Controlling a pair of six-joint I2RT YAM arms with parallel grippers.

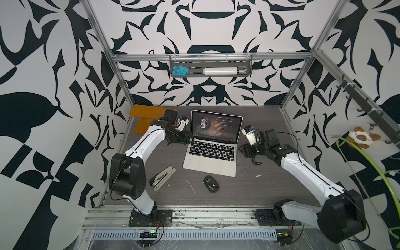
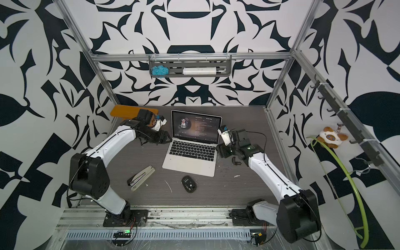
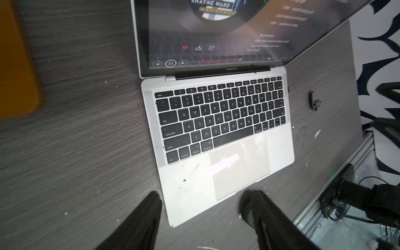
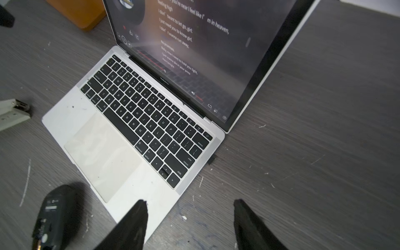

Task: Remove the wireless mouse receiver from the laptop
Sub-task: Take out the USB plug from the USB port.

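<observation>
The dark outer end (image 1: 237, 150) (image 4: 212, 159) of the wireless mouse receiver sticks out of the laptop's side near the hinge, and my right gripper will close on it there.
The silver laptop (image 1: 211, 149) stands open in the middle of the table, its screen showing a dark music player. The wireless mouse receiver (image 4: 211, 160) is a tiny dark stub sticking out of the laptop's right edge; in the left wrist view the receiver (image 3: 288, 88) is a small dark nub. My right gripper (image 4: 189, 202) hovers open beside that edge, short of the receiver, one fingertip over the palm rest corner. My left gripper (image 3: 202, 197) is open by the laptop's (image 2: 190, 149) left side with nothing in it. In both top views the receiver is too small to make out.
A black mouse (image 1: 211, 184) lies in front of the laptop. A stapler (image 1: 162, 177) lies at front left and an orange block (image 1: 147, 118) at back left. A small black hooked part (image 1: 256, 161) lies on the table under my right wrist.
</observation>
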